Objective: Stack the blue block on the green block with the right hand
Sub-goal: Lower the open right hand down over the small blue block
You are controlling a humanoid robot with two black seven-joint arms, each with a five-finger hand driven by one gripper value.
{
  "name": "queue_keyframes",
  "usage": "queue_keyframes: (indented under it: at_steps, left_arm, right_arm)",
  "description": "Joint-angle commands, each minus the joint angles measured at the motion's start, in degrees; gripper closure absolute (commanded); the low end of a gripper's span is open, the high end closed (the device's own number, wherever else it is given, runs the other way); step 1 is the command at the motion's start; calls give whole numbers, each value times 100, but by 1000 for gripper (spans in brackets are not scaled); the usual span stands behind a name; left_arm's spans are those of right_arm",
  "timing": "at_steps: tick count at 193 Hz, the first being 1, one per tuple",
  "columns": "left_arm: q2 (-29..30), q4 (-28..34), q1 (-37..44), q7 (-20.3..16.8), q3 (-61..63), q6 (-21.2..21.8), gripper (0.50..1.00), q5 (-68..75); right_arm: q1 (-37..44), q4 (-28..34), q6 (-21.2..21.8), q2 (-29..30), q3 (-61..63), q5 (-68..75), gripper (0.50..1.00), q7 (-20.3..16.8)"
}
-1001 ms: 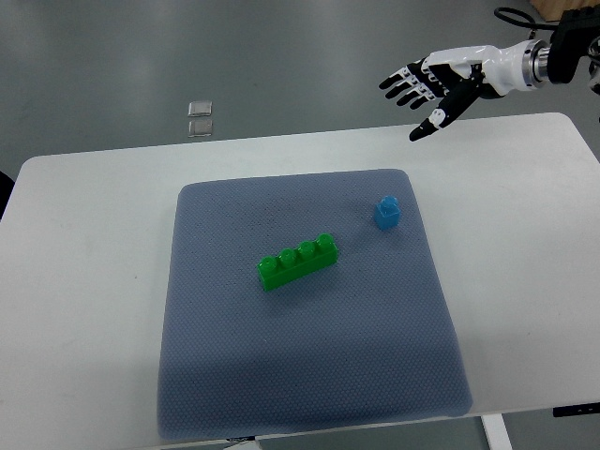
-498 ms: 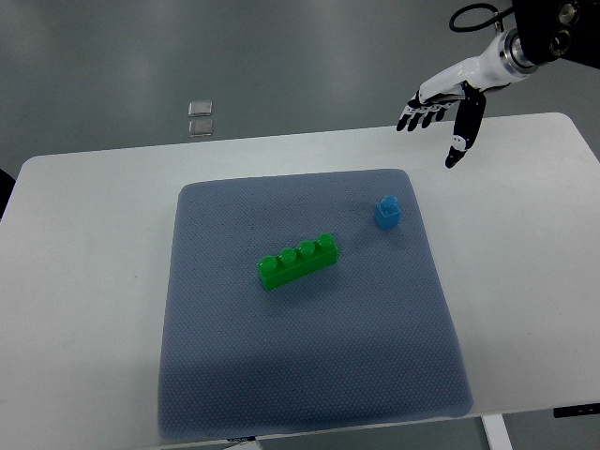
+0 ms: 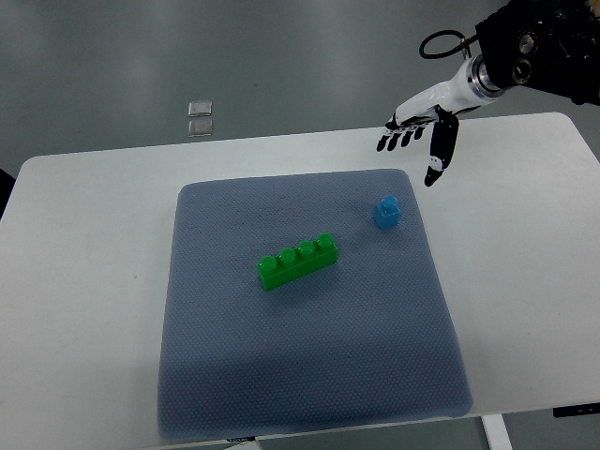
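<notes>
The robot's right gripper will close on the upper part (image 3: 388,207) of the blue block, with its fingers and thumb on opposite sides.
A small blue block (image 3: 387,212) stands on the grey-blue mat (image 3: 309,375) near its far right corner. A long green block (image 3: 298,262) with a row of studs lies at an angle near the mat's middle. My right hand (image 3: 415,141) hovers above the table's far edge, up and to the right of the blue block, apart from it. Its fingers (image 3: 394,137) are spread with the thumb pointing down, holding nothing. The left arm is out of the picture.
The mat lies on a white table (image 3: 84,281). Two small clear squares (image 3: 200,118) lie on the grey floor beyond the table's far edge. A black cable (image 3: 441,42) loops behind the right wrist.
The right hand has swung in toward the table and moved left and down, closer to the blue block. Both blocks have stayed put.
</notes>
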Motion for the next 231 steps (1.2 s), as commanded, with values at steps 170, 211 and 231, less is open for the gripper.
queue_keyframes:
  at_steps: [170, 211, 231]
  left_arm:
    - [0, 0, 0, 1, 0, 0, 500, 0]
    - [0, 0, 0, 1, 0, 0, 500, 0]
    - [0, 0, 0, 1, 0, 0, 500, 0]
  right_arm:
    - [-1309, -536, -1447, 622, 88, -152, 603, -1]
    - [-1511, -606, -1640, 666, 88, -267, 630, -1]
    - [-1555, -685, -1684, 772, 88, -267, 650, -1]
